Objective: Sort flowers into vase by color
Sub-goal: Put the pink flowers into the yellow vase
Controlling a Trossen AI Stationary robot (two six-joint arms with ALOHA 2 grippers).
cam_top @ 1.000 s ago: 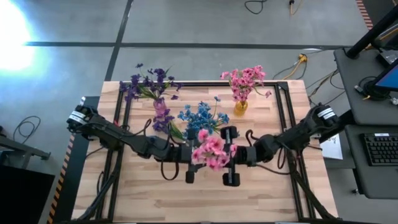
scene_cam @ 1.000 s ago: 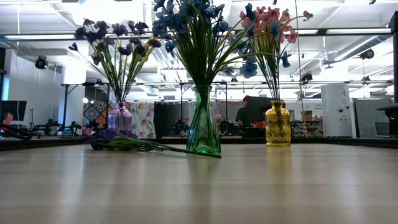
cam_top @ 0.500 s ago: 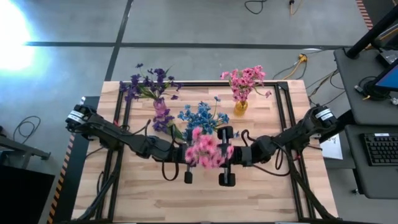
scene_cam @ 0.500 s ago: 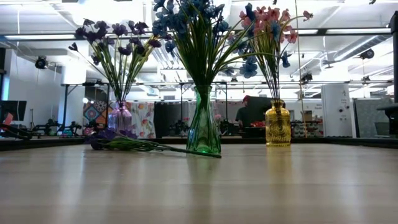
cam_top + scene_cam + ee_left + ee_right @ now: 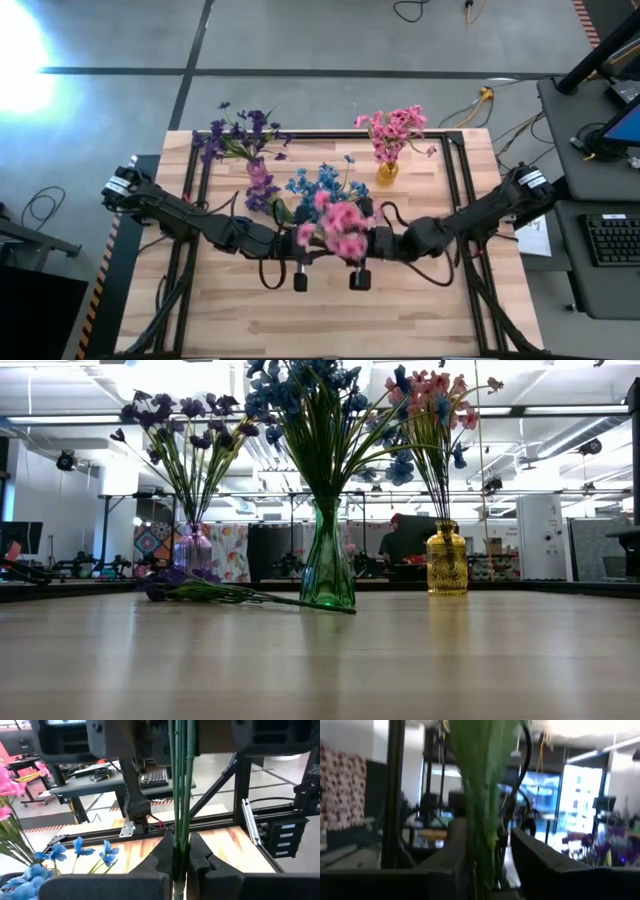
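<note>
The pink sprig is held in my left gripper by its lower stems, the end of the sprig meant for the yellow vase, so my right gripper should take the sprig's stems higher up [image 5: 183, 750].
A pink flower sprig [image 5: 335, 228] hangs above the table's middle, between my two grippers. My left gripper [image 5: 181, 851] comes from the left and is shut on its green stems [image 5: 180, 795]. My right gripper [image 5: 495, 855] comes from the right and stands open, with the blurred stems [image 5: 477, 795] between its fingers; whether they touch, I cannot tell. Purple flowers fill the purple vase [image 5: 193, 548], blue ones the green vase [image 5: 328, 565], pink ones the yellow vase [image 5: 446, 560]. A loose purple sprig [image 5: 200, 591] lies flat on the table. My left gripper pinches the sprig's bundle of thin green stems [image 5: 179, 840] between its two fingers. The fingers come about level from the table's left and lie across the stems. The stems run upright through the hold, blossoms on top, and the sprig is lifted clear of the table.
The three vases stand in a row along the far half of the table, the green one [image 5: 320, 192] just behind the grippers. The black frame rails [image 5: 455, 190] run along the table's sides. The near half of the wooden table [image 5: 330, 320] holds nothing.
The pink blossoms have shifted a little toward the table's far edge, closer to the blue flowers. Both wrists have turned, the right one tipping upward, while the arms stayed about where they were.
</note>
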